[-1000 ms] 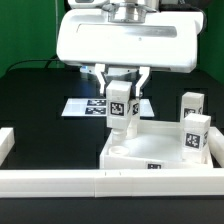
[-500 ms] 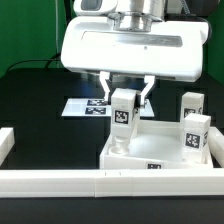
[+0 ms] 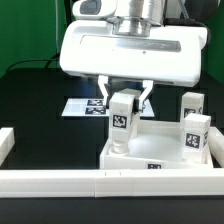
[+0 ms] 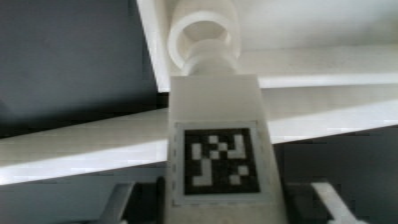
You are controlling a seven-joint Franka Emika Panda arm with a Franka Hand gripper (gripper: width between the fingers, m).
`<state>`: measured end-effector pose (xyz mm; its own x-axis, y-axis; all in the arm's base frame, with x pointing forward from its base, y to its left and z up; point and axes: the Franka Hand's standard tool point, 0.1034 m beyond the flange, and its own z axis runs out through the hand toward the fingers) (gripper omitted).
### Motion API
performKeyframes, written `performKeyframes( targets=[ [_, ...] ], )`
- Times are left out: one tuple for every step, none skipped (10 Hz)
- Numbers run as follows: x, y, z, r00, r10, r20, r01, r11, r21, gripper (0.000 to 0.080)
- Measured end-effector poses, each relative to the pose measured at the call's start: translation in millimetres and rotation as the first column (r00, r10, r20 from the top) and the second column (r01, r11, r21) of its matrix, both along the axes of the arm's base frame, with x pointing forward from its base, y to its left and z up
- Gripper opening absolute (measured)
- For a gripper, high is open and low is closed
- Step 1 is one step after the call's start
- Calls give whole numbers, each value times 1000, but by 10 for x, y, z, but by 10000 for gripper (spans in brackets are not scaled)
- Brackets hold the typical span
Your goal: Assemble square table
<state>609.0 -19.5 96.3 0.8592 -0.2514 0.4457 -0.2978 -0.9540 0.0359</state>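
Note:
The robot's gripper will release the white leg post in the round socket at the table panel's near corner (image 3: 108, 149) (image 4: 206, 30). The post now stands nearly upright there.
My gripper (image 3: 126, 98) is shut on a white tag-marked leg post (image 3: 122, 120), one finger on each side of its upper end. The post stands nearly upright, and its lower end is at the near corner, on the exterior view's left, of the square table panel (image 3: 160, 148). In the wrist view the leg post (image 4: 217, 130) runs away from my gripper (image 4: 221, 200) to a round corner socket (image 4: 201, 40) of the panel (image 4: 329, 105). Whether the post's tip is inside the socket is hidden.
Two more leg posts stand at the exterior view's right, one (image 3: 195, 135) at the panel's corner and one (image 3: 192, 102) behind it. White border rails run along the front (image 3: 110, 182) and the left (image 3: 5, 145). The marker board (image 3: 82, 106) lies behind the panel.
My gripper has come down a little with the leg post. The post is still nearly upright, and its lower end is closer to the panel's corner.

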Motion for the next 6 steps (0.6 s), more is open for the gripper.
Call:
performKeyframes(
  targets=[
    [-9,-8,-19,1000,-1,-3,1,1000,-2,285],
    [-18,-11,-42,1000,-1,-7,1,1000,-3,285],
    [-31,-6,-72,1000,0,-12,0,1000,-5,285],
    [-42,-2,-97,1000,0,-13,0,1000,-7,285],
    [-55,10,-128,1000,2,-5,-2,1000,-14,285],
    [-57,25,-131,1000,7,15,-7,1000,-24,285]
  ],
)
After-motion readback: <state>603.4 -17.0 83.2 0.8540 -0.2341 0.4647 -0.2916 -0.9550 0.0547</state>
